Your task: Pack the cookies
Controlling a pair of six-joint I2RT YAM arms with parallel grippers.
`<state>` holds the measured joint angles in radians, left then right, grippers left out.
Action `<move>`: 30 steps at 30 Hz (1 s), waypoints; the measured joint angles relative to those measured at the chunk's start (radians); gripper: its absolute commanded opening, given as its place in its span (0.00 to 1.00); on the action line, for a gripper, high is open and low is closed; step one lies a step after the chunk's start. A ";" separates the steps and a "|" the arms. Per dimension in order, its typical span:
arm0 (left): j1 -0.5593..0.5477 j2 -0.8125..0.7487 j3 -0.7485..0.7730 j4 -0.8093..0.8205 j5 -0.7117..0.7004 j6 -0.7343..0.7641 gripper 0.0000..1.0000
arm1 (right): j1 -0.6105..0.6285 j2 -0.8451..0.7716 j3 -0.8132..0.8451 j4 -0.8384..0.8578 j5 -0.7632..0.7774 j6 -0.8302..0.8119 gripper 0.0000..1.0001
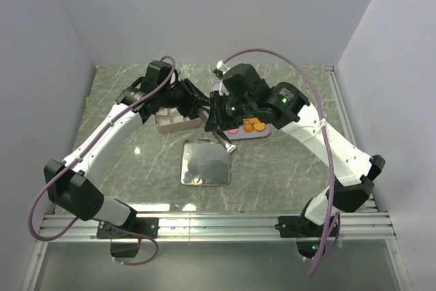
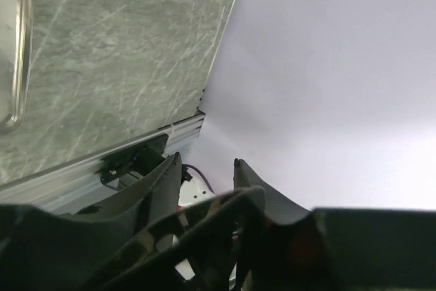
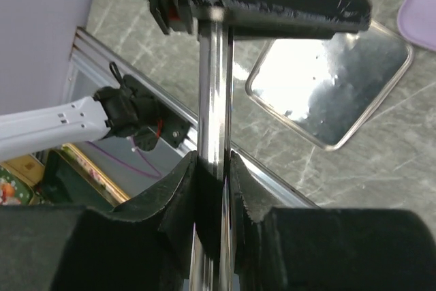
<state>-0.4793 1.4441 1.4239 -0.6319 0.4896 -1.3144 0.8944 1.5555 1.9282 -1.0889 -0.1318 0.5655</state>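
Observation:
The tongs lie flat side across my right fingers; I need to open, then take the tongs' arms [image 3: 214, 142] from outside before picking cookies.
Orange cookies [image 1: 253, 125] and a pink one [image 1: 234, 129] lie on the lavender tray [image 1: 266, 134] at mid-table. My right gripper [image 1: 219, 126] hovers at the tray's left end, shut on shiny metal tongs [image 3: 214, 86]. Their tip [image 1: 227, 145] points down toward the shiny square metal lid [image 1: 204, 163]. The pinkish open tin [image 1: 177, 123] sits left of the tray. My left gripper [image 1: 197, 103] is above the tin's right side, close to the right gripper. In the left wrist view its fingers [image 2: 208, 161] stand apart and most likely hold the tongs.
The metal lid also shows in the right wrist view [image 3: 340, 93] and at the left edge of the left wrist view [image 2: 13, 52]. The aluminium rail [image 1: 218, 223] runs along the near edge. White walls enclose the table on three sides.

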 measured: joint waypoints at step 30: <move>-0.005 -0.259 -0.175 0.160 -0.175 -0.043 0.00 | 0.013 -0.140 -0.353 0.348 -0.176 0.177 0.34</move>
<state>-0.4843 1.1847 1.2491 -0.4721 0.3141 -1.3571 0.9073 1.4158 1.5753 -0.7414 -0.3077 0.7429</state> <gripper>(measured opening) 0.419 0.409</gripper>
